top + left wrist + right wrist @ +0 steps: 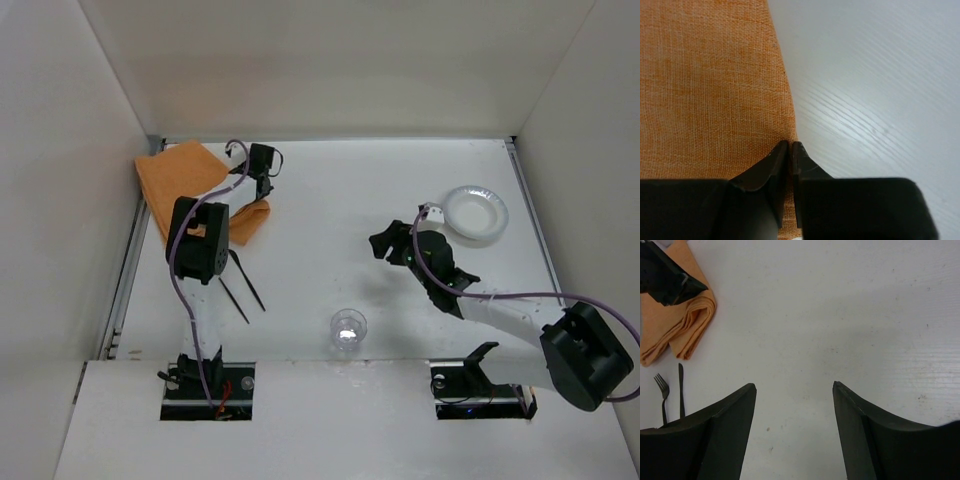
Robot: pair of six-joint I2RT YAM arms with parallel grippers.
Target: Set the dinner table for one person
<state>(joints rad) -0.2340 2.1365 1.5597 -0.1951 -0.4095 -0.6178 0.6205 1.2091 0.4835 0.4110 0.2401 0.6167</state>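
Note:
The orange placemat is folded out of my right gripper's reach, so next my left gripper pulls it toward the middle, then takes its near corner (647,359) to unfold it.
The white dinner table (330,190) holds an orange cloth placemat (185,180), partly folded, at the far left. My left gripper (262,186) is at the cloth's right edge. In the left wrist view its jaws (790,144) are shut on the placemat's edge (715,75), with orange cloth showing between them. My right gripper (385,243) hovers over bare table near the middle. It is open and empty in the right wrist view (794,386). A black fork (234,296) and knife (248,280) lie side by side below the cloth.
A white plate (476,213) sits at the far right. A clear glass (348,329) stands near the front middle. White walls edge the table. The right wrist view shows the folded cloth (685,320), fork (661,390) and knife (681,390) at its left.

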